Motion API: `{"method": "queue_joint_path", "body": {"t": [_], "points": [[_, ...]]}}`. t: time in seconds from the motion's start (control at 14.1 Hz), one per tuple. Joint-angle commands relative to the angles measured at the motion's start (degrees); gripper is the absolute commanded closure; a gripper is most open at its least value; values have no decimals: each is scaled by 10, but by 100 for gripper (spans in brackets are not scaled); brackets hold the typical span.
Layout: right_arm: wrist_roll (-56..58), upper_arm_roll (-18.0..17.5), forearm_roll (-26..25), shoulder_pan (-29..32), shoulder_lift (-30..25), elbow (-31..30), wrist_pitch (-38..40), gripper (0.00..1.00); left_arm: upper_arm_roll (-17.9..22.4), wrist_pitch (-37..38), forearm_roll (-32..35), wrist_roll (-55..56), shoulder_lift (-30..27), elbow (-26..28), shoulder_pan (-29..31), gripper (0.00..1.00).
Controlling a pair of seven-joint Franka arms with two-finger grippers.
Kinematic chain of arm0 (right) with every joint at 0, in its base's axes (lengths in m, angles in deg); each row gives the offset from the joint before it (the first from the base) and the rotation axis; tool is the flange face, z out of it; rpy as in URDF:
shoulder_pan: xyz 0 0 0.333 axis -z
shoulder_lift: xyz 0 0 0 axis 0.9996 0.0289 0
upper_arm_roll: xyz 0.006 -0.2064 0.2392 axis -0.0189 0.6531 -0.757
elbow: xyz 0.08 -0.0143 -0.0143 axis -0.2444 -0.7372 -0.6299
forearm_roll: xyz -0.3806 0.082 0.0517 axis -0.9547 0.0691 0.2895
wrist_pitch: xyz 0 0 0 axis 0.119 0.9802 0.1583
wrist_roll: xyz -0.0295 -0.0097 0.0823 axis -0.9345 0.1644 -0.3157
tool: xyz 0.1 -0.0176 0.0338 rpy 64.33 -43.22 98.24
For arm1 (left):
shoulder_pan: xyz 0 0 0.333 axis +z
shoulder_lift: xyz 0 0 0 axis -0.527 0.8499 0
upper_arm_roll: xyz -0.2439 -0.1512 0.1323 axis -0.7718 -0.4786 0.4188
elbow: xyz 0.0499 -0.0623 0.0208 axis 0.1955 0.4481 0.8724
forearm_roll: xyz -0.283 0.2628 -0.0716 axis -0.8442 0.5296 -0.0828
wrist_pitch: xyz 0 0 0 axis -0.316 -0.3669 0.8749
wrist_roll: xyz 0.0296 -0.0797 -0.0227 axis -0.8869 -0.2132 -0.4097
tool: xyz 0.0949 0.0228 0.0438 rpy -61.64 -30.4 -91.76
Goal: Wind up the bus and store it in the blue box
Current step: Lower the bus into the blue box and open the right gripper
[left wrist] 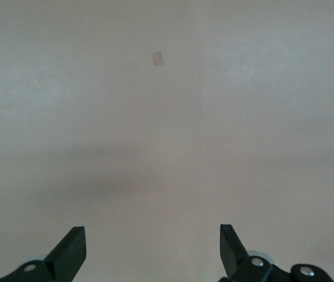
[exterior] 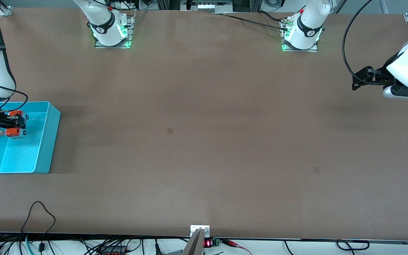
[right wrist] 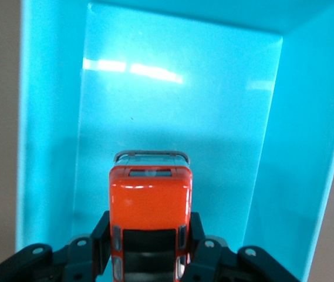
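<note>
The orange bus, now held over the box's inside, will go down on the blue box's bottom point(exterior: 27, 126), away from the table's front edge, and my right gripper needs to put it there.
The blue box point(exterior: 44, 141) stands at the right arm's end of the table. My right gripper point(exterior: 19, 123) is shut on the small orange bus point(exterior: 14, 132) and holds it over the inside of the box. In the right wrist view the bus point(right wrist: 149, 205) shows its orange roof and dark panel between the black fingers point(right wrist: 102, 235), with the box floor point(right wrist: 172, 111) below. My left gripper point(exterior: 361, 78) is open and empty, held above the table at the left arm's end; its view shows the gripper point(left wrist: 152, 249) with its fingertips wide apart over bare table.
A small dark patch point(exterior: 170, 131) marks the brown table near its middle, and another point(exterior: 316, 170) lies nearer the front camera toward the left arm's end. Cables point(exterior: 41, 219) hang at the table's front edge.
</note>
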Motion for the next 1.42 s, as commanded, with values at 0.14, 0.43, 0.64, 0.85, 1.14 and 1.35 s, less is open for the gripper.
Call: {"method": "queue_joint_path", "body": {"t": [0.14, 0.43, 0.64, 0.85, 1.14, 1.35], "points": [[1, -4, 32, 25, 38, 6, -26, 100, -10, 7, -11, 10, -6, -1, -1, 0], [5, -4, 37, 36, 70, 8, -51, 96, -12, 7, -11, 11, -6, -1, -1, 0], [5, -4, 37, 37, 79, 8, -59, 84, -13, 17, -11, 13, -7, -1, -1, 0], [4, -5, 38, 38, 90, 8, -80, 13, -15, 18, -11, 14, -6, -9, -2, 0], [3, -5, 37, 36, 86, 9, -86, 0, -14, 20, -11, 14, -4, -11, -1, 0], [3, -15, 38, 37, 48, 7, -76, 0, -14, 25, -11, 14, -3, -14, -2, 0]]}}
